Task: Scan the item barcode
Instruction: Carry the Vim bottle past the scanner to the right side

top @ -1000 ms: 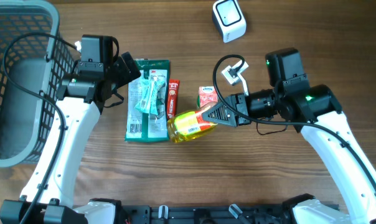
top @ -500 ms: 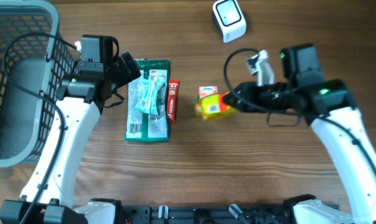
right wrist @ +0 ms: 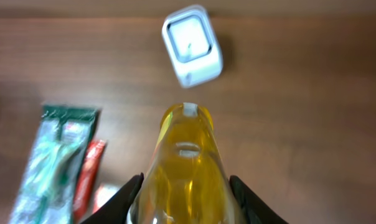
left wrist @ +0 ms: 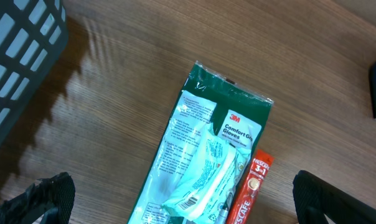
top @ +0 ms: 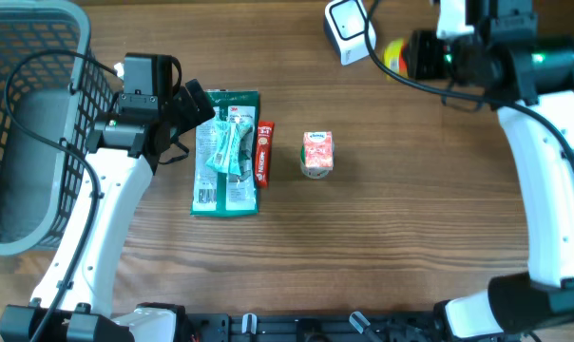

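The yellow bottle will go down from my right gripper onto the bare table [top: 460,154] [right wrist: 319,179], in the spot between the pink carton and my right arm.
A yellow bottle [right wrist: 187,168] is the item, and my right gripper [right wrist: 187,193] is shut on it, one black finger on each side. The bottle is raised off the table with its base pointing at the white scanner [right wrist: 192,45], which stands at the back of the table. In the overhead view only a bit of the bottle [top: 394,55] shows beside the right gripper [top: 415,54], just right of the scanner [top: 349,28]. No barcode shows on the bottle. My left gripper [left wrist: 188,199] hangs open over the green gloves packet [left wrist: 206,149], holding nothing.
A red coffee stick [top: 264,152] lies right of the gloves packet [top: 225,152]. A small pink carton [top: 316,154] stands mid-table. A grey mesh basket [top: 30,123] fills the far left. The left gripper [top: 197,106] hovers at the packet's upper left corner.
My right arm has carried the yellow bottle up from the middle of the table toward the back right, next to the scanner. The left arm has stayed still.
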You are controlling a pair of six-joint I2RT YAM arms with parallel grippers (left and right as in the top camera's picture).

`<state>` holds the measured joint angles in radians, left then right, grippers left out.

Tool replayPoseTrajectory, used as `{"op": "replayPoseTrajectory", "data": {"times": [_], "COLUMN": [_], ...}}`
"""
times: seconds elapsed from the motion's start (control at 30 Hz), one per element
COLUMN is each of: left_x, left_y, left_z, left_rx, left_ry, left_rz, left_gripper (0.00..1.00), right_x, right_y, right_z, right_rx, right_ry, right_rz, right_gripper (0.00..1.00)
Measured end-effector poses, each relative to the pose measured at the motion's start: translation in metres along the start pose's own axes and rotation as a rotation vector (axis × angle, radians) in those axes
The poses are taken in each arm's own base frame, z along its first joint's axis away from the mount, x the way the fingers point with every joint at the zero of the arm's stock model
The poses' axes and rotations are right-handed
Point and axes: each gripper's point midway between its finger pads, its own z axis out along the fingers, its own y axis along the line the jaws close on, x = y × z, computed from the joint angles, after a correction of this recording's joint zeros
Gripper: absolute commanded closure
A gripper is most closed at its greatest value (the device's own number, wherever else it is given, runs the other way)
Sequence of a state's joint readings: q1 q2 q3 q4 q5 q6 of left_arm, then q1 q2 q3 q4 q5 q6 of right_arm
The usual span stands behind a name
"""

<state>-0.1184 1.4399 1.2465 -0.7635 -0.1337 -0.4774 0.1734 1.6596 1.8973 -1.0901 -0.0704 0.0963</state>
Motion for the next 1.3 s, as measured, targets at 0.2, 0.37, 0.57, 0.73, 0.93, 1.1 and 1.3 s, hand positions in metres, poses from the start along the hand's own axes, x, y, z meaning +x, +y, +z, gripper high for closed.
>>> {"op": "replayPoseTrajectory", "data": {"times": [0.2,0.37,0.57,0.73,0.93,1.1,1.3], "left_x": [0.000,0.000,0.000,0.000,0.000,0.000,0.000], "left_y": [0.000,0.000,0.000,0.000,0.000,0.000,0.000], "left_z": [0.000,0.000,0.000,0.000,0.000,0.000,0.000], "left_rx": [0.000,0.000,0.000,0.000,0.000,0.000,0.000], "left_ry": [0.000,-0.001,0.000,0.000,0.000,0.000,0.000], "left_rz": [0.000,0.000,0.000,0.000,0.000,0.000,0.000], "left_gripper": [0.00,0.00,0.00,0.00,0.00,0.00,0.00], "right_x": [-0.036,-0.062,-0.063,-0.071,-0.079,-0.066,-0.054], "right_y": [0.024,0.042,0.040,0.039,0.041,0.040,0.039], "right_z": [0.064,0.131,0.196,0.214,0.212,0.232,0.249], "right_rx": [0.178,0.419,0.630,0.681,0.693,0.690,0.683], "right_ry": [-0.112,-0.207,-0.215,-0.273,-0.309,-0.267,-0.231], "right_rz": [-0.269,-0.502,-0.682,-0.685,-0.691,-0.734,-0.766], "right_gripper": [0.86,0.83,0.87,0.86,0.86,0.86,0.87]}}
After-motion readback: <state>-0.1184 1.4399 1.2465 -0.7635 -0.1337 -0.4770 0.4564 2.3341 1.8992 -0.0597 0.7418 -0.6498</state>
